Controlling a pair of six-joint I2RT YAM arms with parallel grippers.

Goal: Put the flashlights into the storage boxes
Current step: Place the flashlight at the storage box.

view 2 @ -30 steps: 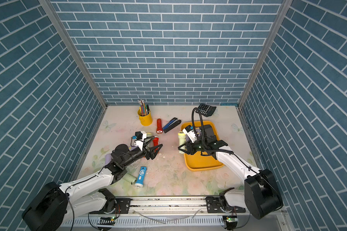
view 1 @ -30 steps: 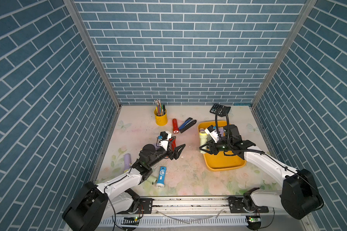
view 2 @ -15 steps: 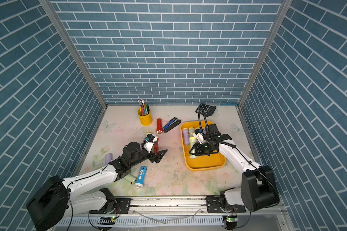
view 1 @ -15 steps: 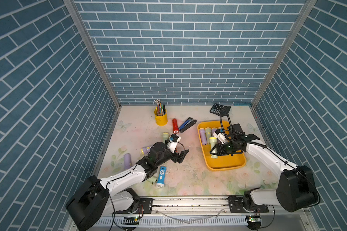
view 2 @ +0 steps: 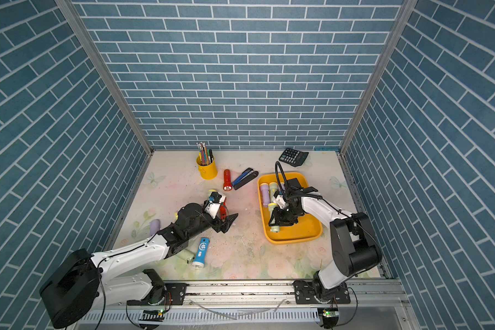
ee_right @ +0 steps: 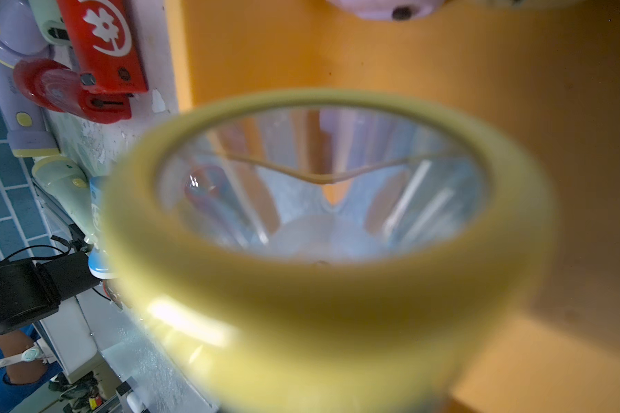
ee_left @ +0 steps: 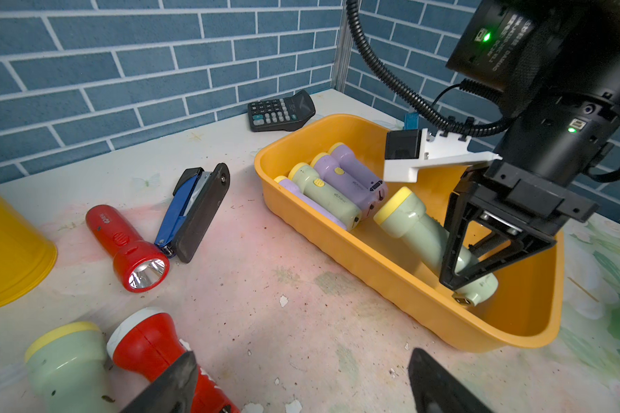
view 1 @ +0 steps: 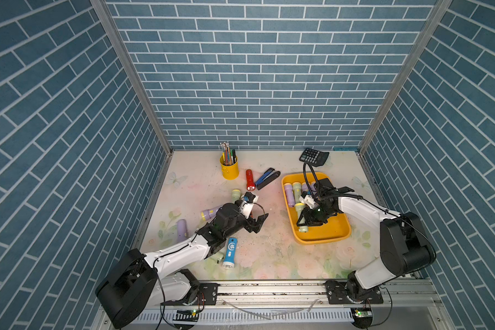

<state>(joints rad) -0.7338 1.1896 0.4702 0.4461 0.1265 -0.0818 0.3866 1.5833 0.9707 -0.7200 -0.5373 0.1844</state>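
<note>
The robot's right gripper needs to release the pale green flashlight on the tray's bottom, along the tray's side (view 1: 299,223) nearest the left gripper. The flashlight is now held slanted above the tray's bottom.
The storage box is a shallow yellow tray (view 1: 320,241) at the right of the table. My right gripper (view 1: 305,223) reaches into it, shut on a pale green flashlight (ee_left: 416,221) that lies slanted with its tail near the tray's floor. This flashlight's yellow-rimmed head (ee_right: 330,286) fills the right wrist view. Lilac (view 1: 289,195) and green (view 1: 297,190) flashlights lie side by side at the tray's far end. My left gripper (ee_left: 301,389) stands open, low over the table's middle, with a red flashlight (ee_left: 147,350) beside one finger. More flashlights lie loose: red (view 1: 249,180), blue (view 1: 230,251), lilac (view 1: 181,230).
A yellow pen cup (view 1: 229,168) stands at the back. A blue-and-black stapler (view 1: 267,178) lies next to the far red flashlight. A black calculator (view 1: 313,156) sits behind the tray. A pale green flashlight (ee_left: 65,361) lies against the near red one. Brick walls close three sides.
My right gripper has carried the pale green flashlight from the tray's left rim into the tray and lowered it. My left gripper has dropped lower and a little toward the tray, staying open.
</note>
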